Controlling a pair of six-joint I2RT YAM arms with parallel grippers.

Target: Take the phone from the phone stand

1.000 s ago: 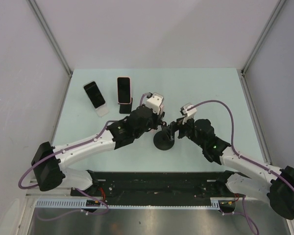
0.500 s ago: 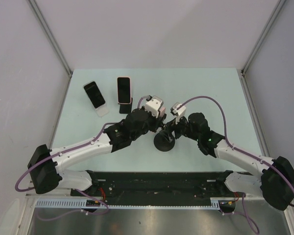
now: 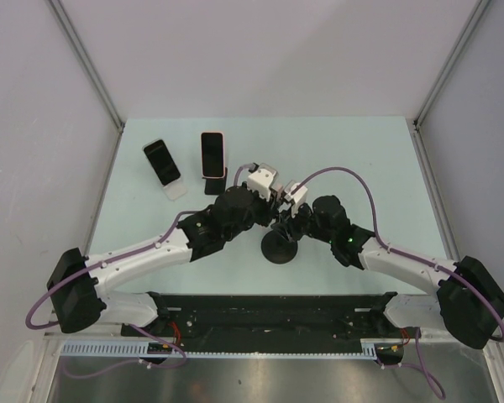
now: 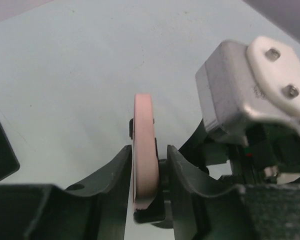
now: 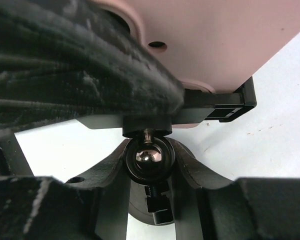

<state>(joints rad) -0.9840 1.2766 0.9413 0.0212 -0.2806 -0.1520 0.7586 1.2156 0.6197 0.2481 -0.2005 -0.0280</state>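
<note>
The pink phone is crooked in my left gripper with a gap at one finger, so next I open, straighten up and close on both sides (image 4: 146, 162) of the phone before pulling.
A pink phone (image 4: 143, 145) stands edge-on in the black phone stand's cradle (image 4: 151, 212). My left gripper (image 4: 149, 152) straddles it: the left finger touches the phone's side and a narrow gap shows at the right finger. In the right wrist view the phone's pink back (image 5: 215, 40) fills the top. Below it, my right gripper (image 5: 149, 150) is shut on the stand's ball joint (image 5: 149, 156), both fingers against its socket. From above, both grippers meet over the stand's round base (image 3: 279, 248), and they hide the phone.
At the back left, a black phone (image 3: 161, 161) leans on a white stand, and a pink-cased phone (image 3: 212, 154) sits on a black stand. The right wrist's grey camera block (image 4: 250, 85) hangs close beside my left gripper. Walls enclose the table.
My right arm has swung left to the stand and its jaws have closed onto the ball joint. My left jaws have closed in around the phone. The phone remains in the cradle.
</note>
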